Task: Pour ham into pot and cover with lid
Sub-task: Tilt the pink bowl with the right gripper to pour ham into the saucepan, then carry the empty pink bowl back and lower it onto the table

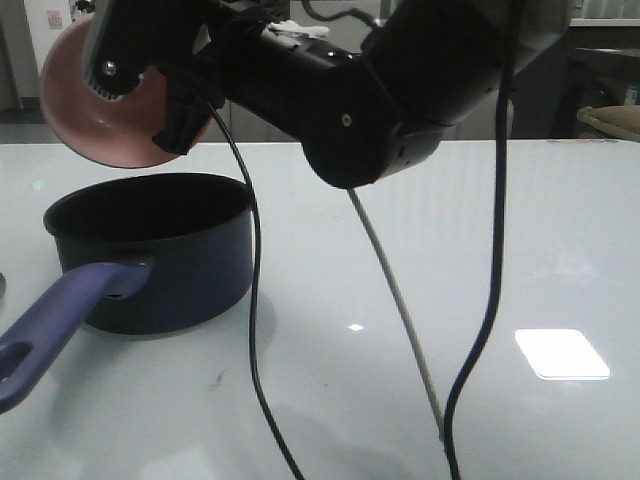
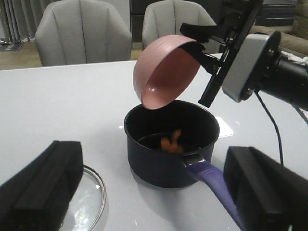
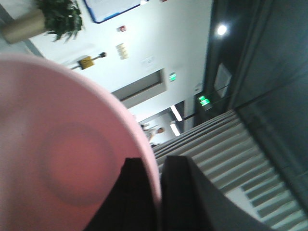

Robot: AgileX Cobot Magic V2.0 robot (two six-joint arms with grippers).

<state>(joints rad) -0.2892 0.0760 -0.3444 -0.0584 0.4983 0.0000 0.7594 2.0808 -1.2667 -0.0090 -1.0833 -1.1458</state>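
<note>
The robot's right gripper will release the pink bowl on the table [image 1: 459,298], between the dark navy pot and the bright reflection.
The dark navy pot [image 1: 150,250] stands on the table at the left, its blue-purple handle [image 1: 60,315] pointing toward me. My right gripper [image 1: 175,105] is shut on the rim of the pink bowl [image 1: 95,105] and holds it tipped steeply above the pot. In the left wrist view the bowl [image 2: 166,72] looks empty, and blurred orange ham pieces [image 2: 171,141] are inside the pot [image 2: 163,163]. The glass lid [image 2: 91,197] lies flat on the table beside the pot. My left gripper [image 2: 154,202] is open, well above the table and short of the pot, holding nothing.
The right arm [image 1: 340,90] reaches across the back of the table from the right, with black and grey cables [image 1: 470,330] hanging down to the table. Two grey chairs [image 2: 84,31] stand beyond the far edge.
</note>
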